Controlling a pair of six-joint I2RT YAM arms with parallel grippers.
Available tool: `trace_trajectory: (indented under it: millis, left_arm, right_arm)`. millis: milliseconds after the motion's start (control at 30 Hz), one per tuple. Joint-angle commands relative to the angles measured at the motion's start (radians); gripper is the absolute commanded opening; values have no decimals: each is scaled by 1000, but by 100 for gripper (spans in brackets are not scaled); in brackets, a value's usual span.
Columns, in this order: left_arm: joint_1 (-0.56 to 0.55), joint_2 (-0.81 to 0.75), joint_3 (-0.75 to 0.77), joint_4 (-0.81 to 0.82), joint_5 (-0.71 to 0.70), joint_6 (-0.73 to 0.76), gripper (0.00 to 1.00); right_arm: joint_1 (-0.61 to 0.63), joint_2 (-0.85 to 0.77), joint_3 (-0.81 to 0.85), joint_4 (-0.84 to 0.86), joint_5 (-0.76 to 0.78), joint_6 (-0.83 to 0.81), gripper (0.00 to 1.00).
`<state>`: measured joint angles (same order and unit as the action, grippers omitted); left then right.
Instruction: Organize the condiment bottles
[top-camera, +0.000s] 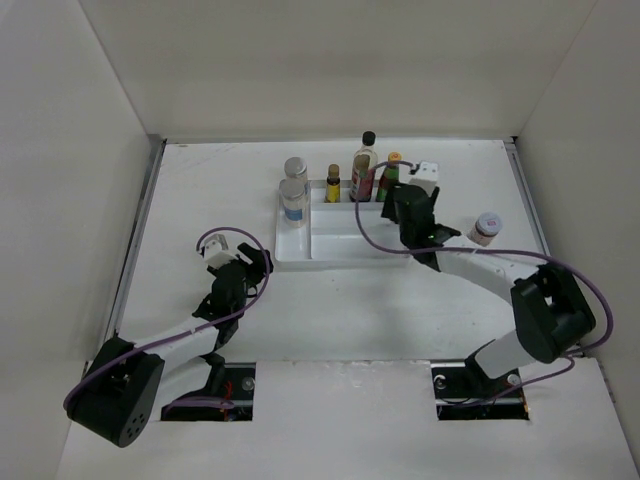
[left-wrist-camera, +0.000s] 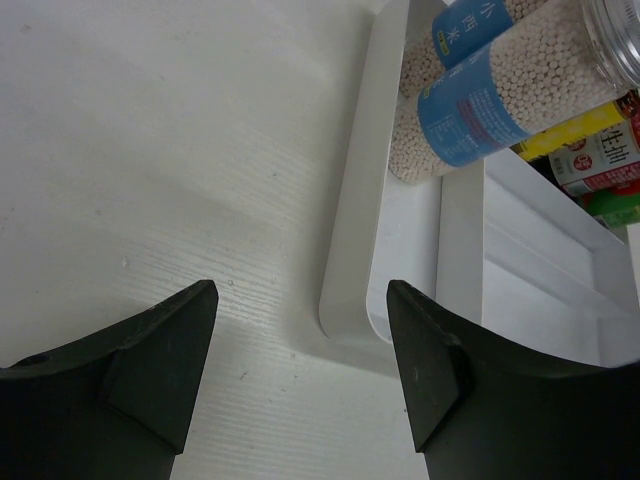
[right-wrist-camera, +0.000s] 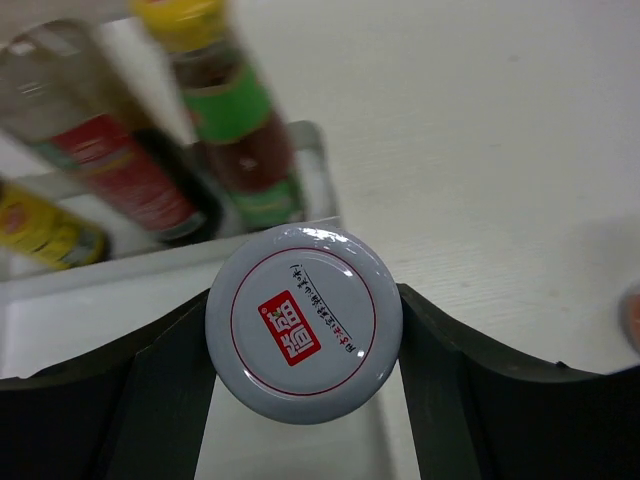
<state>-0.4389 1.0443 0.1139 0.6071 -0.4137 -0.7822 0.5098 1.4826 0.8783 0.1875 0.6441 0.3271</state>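
Note:
My right gripper is going to put the red-labelled jar down in the tray (top-camera: 329, 220) (right-wrist-camera: 75, 328) just in front of the tiny yellow bottle.
My right gripper (top-camera: 404, 207) is shut on a red-labelled jar, its white lid (right-wrist-camera: 304, 322) between the fingers, above the right end of the white divided tray (top-camera: 300, 256). The gripper hides that jar in the top view. Along the tray's back stand two grey-lidded blue-labelled jars (top-camera: 293, 195), a tiny yellow bottle (top-camera: 333, 183), a tall clear black-capped bottle (top-camera: 365, 162) and a red yellow-capped sauce bottle (top-camera: 391, 172). A second red-labelled jar (top-camera: 486, 229) stands on the table right of the tray. My left gripper (top-camera: 256, 263) is open and empty by the tray's front left corner (left-wrist-camera: 350, 300).
White walls enclose the table on three sides. The tray's front compartments (top-camera: 345, 238) hold nothing. In the left wrist view the blue-labelled jars (left-wrist-camera: 500, 100) stand in the tray's left compartment, left of a divider (left-wrist-camera: 460, 240).

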Motion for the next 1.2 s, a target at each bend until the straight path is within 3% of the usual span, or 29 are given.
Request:
trace_trajectory:
  millis: [0, 133, 367, 733, 833, 933, 1167]
  left_arm:
    - [6, -6, 27, 57, 1, -9, 67]
    - [7, -19, 21, 57, 10, -9, 67]
    - [6, -20, 23, 54, 16, -9, 67]
    - [10, -4, 24, 57, 18, -11, 67]
    - [6, -10, 24, 57, 18, -12, 67]
    - [9, -3, 26, 57, 18, -12, 67]
    - [13, -20, 18, 57, 18, -12, 67]
  right_arm:
    - [116, 68, 118, 142, -32, 4, 49]
    - [202, 194, 247, 196, -127, 32, 50]
    - [252, 367, 436, 202, -156, 9, 51]
    - [250, 446, 429, 191, -158, 23, 54]
    - [250, 450, 407, 191, -158, 29, 61]
    - [250, 430, 395, 191, -159, 33, 78]
    - [241, 262, 352, 191, -161, 15, 91]
